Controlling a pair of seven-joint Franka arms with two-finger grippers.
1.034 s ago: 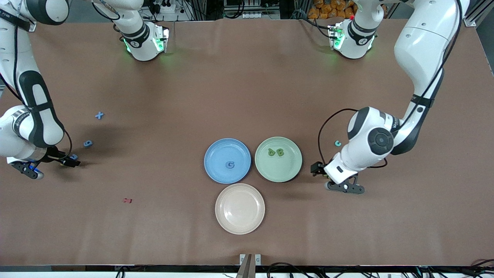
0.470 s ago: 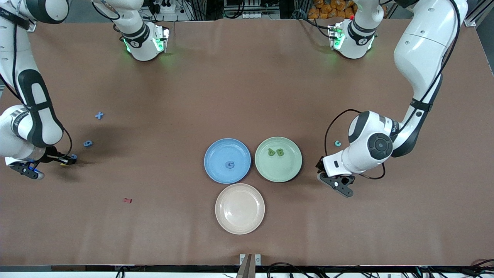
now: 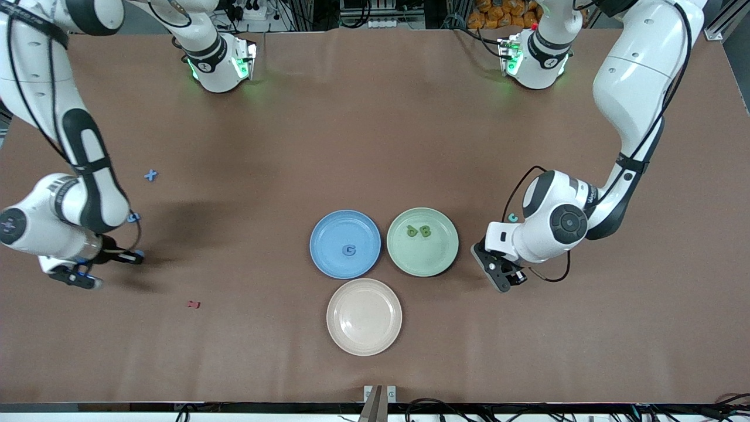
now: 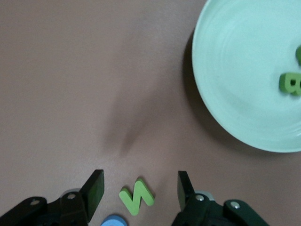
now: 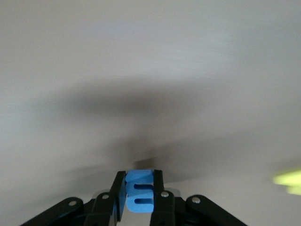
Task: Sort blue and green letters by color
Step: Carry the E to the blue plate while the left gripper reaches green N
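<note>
The blue E will go down on the blue plate (image 3: 324,247) beside the blue G, set there by my right gripper.
My right gripper (image 3: 136,256) (image 5: 139,176) is shut on a blue letter (image 5: 140,190) shaped like an E, held just above the table at the right arm's end. My left gripper (image 3: 497,276) (image 4: 140,181) is low beside the green plate (image 3: 448,258) (image 4: 235,94). Its jaws are open above a green zigzag letter (image 4: 137,196) that lies flat. Two green letters (image 3: 419,231) lie in the green plate. A blue G (image 3: 350,250) lies in the blue plate (image 3: 328,231). A blue X (image 3: 151,174) and another blue letter (image 3: 133,217) lie loose near the right arm.
A beige plate (image 3: 364,337) sits nearer the front camera than the two coloured plates. A dark red letter (image 3: 193,304) lies near the right gripper. A teal letter (image 3: 512,217) shows by the left arm's wrist. A blurred yellow shape (image 5: 289,181) shows in the right wrist view.
The right gripper closed on the blue letter and carried it to the right, toward the plates. The left gripper swung closer to the green plate and its jaws narrowed.
</note>
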